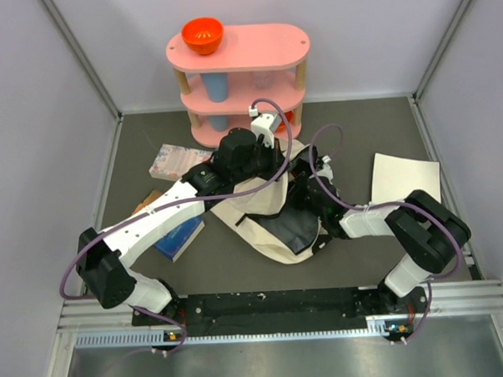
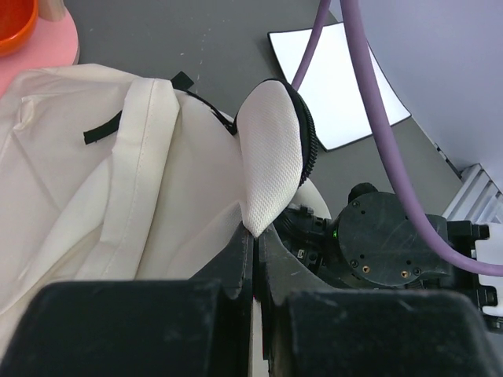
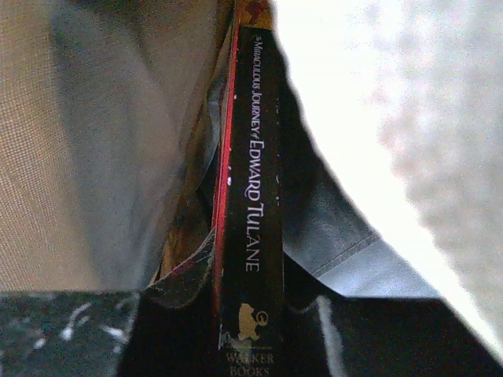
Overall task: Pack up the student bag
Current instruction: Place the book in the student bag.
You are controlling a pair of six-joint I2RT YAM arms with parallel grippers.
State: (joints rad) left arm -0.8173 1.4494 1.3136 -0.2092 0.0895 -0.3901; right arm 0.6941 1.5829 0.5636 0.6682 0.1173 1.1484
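The book's spine is held too far up inside the bag by my right gripper, so next I open that gripper, back away and grab the book's near end (image 3: 250,367).
The cream student bag (image 1: 257,217) lies in the middle of the table with its dark-lined opening towards the right arm. My left gripper (image 1: 284,172) reaches over it. In the left wrist view it (image 2: 257,234) is shut on the bag's white mesh flap (image 2: 271,149) with the black zipper edge and holds it up. My right gripper (image 1: 309,198) is at the bag's opening. In the right wrist view it (image 3: 247,290) is shut on a black-spined book (image 3: 251,196), which stands upright between the bag's fabric (image 3: 47,157) and dark lining (image 3: 338,236).
A pink shelf (image 1: 237,47) at the back holds an orange bowl (image 1: 203,34) and a blue cup (image 1: 215,86). A flat white sheet (image 1: 405,178) lies on the right. A blue book (image 1: 180,233) and a pink patterned packet (image 1: 179,161) lie left of the bag.
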